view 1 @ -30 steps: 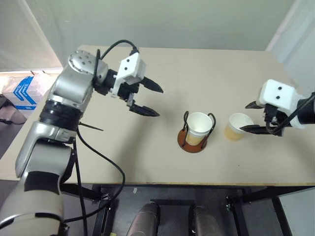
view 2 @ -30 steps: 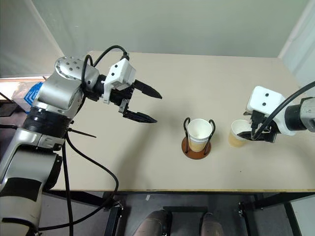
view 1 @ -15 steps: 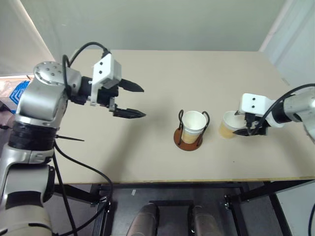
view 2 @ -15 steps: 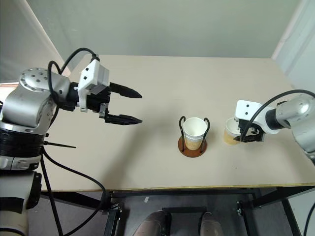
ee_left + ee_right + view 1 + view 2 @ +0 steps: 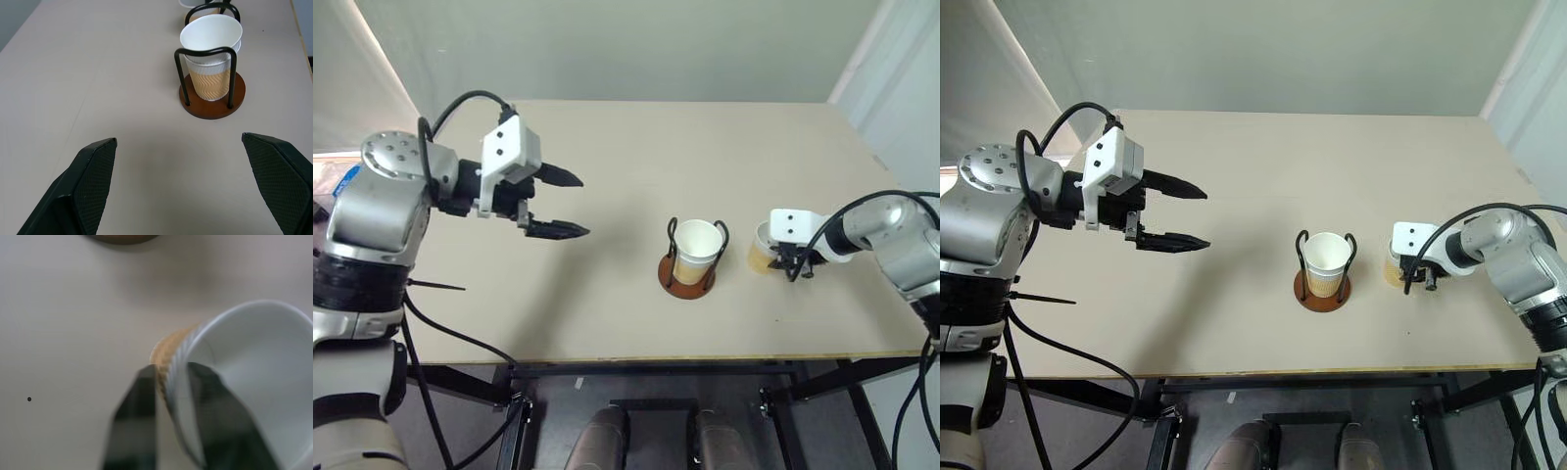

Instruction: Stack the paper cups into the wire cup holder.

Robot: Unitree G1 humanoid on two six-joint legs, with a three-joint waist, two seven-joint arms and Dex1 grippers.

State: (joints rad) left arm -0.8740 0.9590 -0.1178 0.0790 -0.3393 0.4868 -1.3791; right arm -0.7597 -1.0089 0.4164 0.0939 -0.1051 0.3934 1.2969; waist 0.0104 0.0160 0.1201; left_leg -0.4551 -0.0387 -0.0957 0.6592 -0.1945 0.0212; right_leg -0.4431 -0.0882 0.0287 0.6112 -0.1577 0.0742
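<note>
The robot's right gripper will release the third paper cup inside the two paper cups standing in the wire cup holder [image 5: 698, 243].
The wire cup holder [image 5: 689, 280], a reddish-brown disc with black wire loops, stands at mid-table with two nested paper cups [image 5: 698, 245] upright inside it; the left wrist view shows the holder [image 5: 213, 100] and those cups [image 5: 211, 39] straight ahead. Just right of the holder stands a third paper cup [image 5: 762, 251]. My right gripper [image 5: 792, 265] is shut on its wall, one finger inside the rim and one outside, as the right wrist view shows for the gripper [image 5: 171, 369] and cup [image 5: 249, 352]. My left gripper [image 5: 584, 206] hovers open and empty over the table's left half.
The beige table [image 5: 607, 323] has its front edge close below the holder and its right edge a short way beyond my right arm. Bare tabletop lies between my left gripper and the holder.
My right gripper came down over the loose cup and shut on its wall. My left arm drew back to the left, still open. The camera view also shifted.
</note>
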